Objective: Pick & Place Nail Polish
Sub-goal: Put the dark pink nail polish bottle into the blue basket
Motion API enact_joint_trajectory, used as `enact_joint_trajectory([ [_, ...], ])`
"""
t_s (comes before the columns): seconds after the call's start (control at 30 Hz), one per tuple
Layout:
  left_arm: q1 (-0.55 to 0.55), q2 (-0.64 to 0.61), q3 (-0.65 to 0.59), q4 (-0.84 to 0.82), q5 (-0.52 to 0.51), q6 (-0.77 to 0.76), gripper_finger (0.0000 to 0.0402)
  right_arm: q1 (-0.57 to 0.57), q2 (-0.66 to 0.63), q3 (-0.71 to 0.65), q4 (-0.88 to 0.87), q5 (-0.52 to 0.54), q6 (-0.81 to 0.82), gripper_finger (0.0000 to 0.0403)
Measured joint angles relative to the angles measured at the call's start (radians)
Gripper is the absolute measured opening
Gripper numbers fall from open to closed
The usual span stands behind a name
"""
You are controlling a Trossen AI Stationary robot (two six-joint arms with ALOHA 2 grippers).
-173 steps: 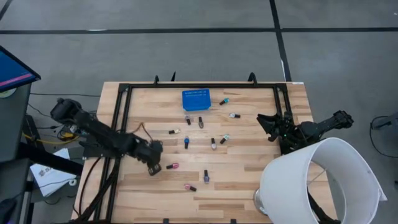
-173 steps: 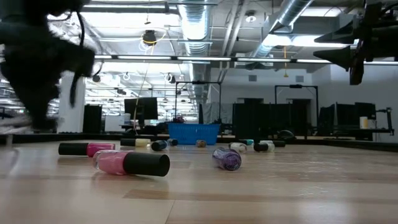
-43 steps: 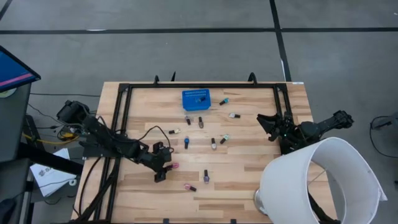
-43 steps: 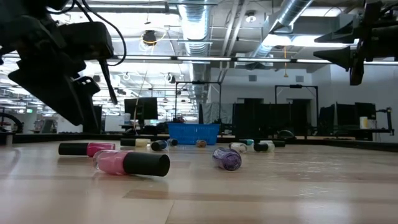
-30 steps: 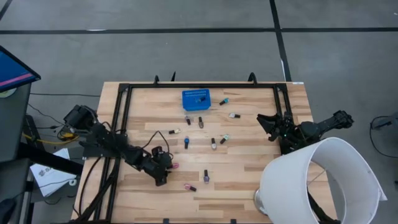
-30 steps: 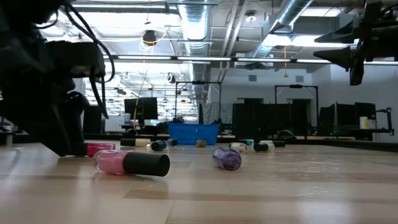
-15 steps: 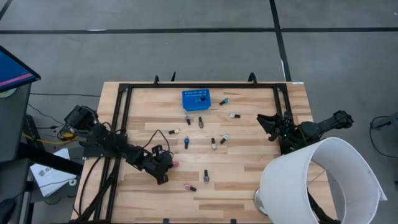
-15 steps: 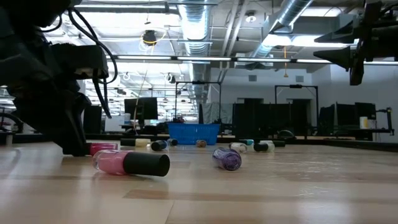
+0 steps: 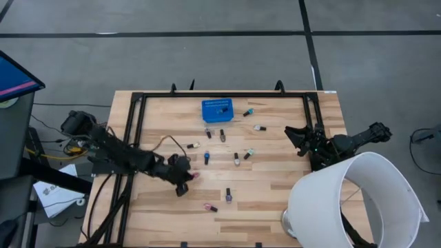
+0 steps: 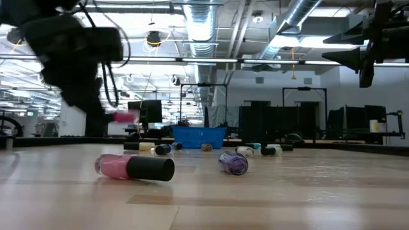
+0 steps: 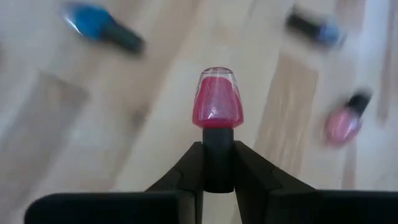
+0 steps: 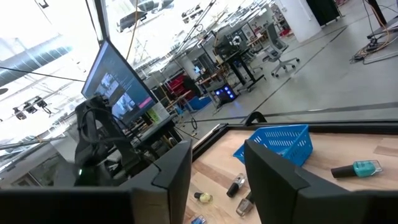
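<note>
My left gripper is going to let go of the pink nail polish bottle in the blue mesh basket (image 9: 213, 112), next to the bottle lying there.
My left gripper (image 9: 185, 178) is above the table's near-left part, shut on a pink nail polish bottle (image 11: 219, 102), which also shows in the low view (image 10: 126, 116) above the table. Several other bottles lie scattered on the wood, among them a pink one (image 10: 134, 167) and a purple one (image 10: 233, 163) resting on their sides. A blue mesh basket (image 9: 217, 110) stands at the far middle with one bottle in it. My right gripper (image 12: 217, 180) waits open and empty at the table's right side (image 9: 298, 138). My left gripper pinches the bottle's dark cap (image 11: 217, 134) between its two fingers. The fingers come from above and lie across the bottle. The pink body sticks out beyond the fingertips, about level. The bottle is lifted clear of the table.
A large white cylinder (image 9: 358, 200) stands over the table's near-right corner. Black frame rails (image 9: 138, 131) run along the table's left, far and right sides. Bare wood lies along the near edge and at the far left.
My left gripper was down on the table at the pink bottle's cap. It has gone up and a little toward the far edge, taking the bottle off the wood. The bottle now hangs clear above the table.
</note>
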Motion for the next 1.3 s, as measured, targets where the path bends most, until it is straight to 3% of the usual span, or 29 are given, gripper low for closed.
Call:
enact_joint_trajectory([
  [0.27,0.22,-0.198,0.002,0.007,-0.007,0.027,0.0047,0.0,0.0,0.0,0.0,0.0,-0.001,0.0139],
  [0.47,0.368,-0.308,0.003,0.047,0.069,0.137,0.0047,0.0,0.0,0.0,0.0,0.0,-0.001,0.0136],
  [0.73,0.486,-0.339,0.004,0.086,0.142,0.222,0.0047,0.0,0.0,0.0,-0.001,0.0,-0.001,0.0141],
  [0.97,0.676,-0.227,0.142,0.094,0.246,0.449,0.0047,0.0,0.0,0.0,0.0,0.0,0.0,0.0137],
  [1.3,0.93,0.11,0.444,0.026,0.378,0.686,0.0047,0.0,0.0,0.0,0.0,0.0,0.002,0.0138],
])
